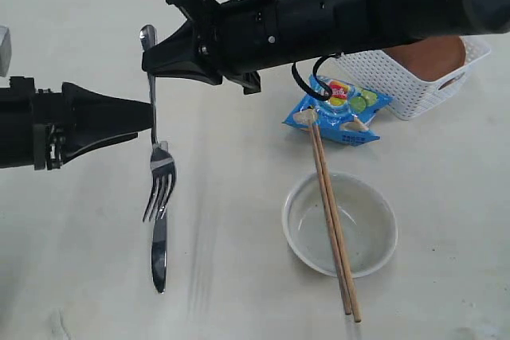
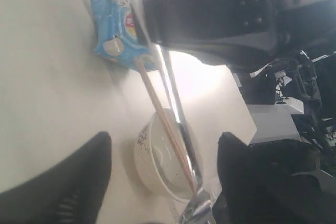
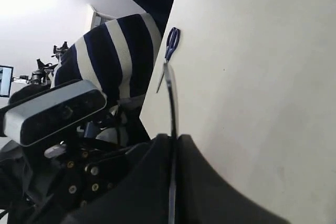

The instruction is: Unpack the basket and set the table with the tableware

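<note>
Next, my left gripper moves up and in to grip the fork handle [image 1: 152, 89] below my right gripper, because only its fingers meet the lower fork handle now.
My right gripper [image 1: 150, 63] reaches across to the left and is shut on the handle of a steel fork [image 1: 162, 166], which hangs tines down. The fork handle [image 3: 171, 93] runs out from between its closed fingers [image 3: 157, 150]. My left gripper [image 1: 148, 121] is open, and the fork handle [image 2: 173, 95] passes between its spread fingers [image 2: 84, 177] without being gripped. A steel knife [image 1: 159, 256] lies on the table [image 1: 72, 244] just below the tines. Wooden chopsticks [image 1: 331, 220] rest across a white bowl [image 1: 307, 232]. The white basket [image 1: 394, 81] at the back right holds a reddish-brown plate [image 1: 434, 57].
A blue snack bag [image 1: 343, 109] lies between the basket and the bowl, under the far ends of the chopsticks. The right arm [image 1: 358, 9] spans the back of the table. A small blue-handled thing, like scissors [image 3: 172, 40], lies near a table edge.
</note>
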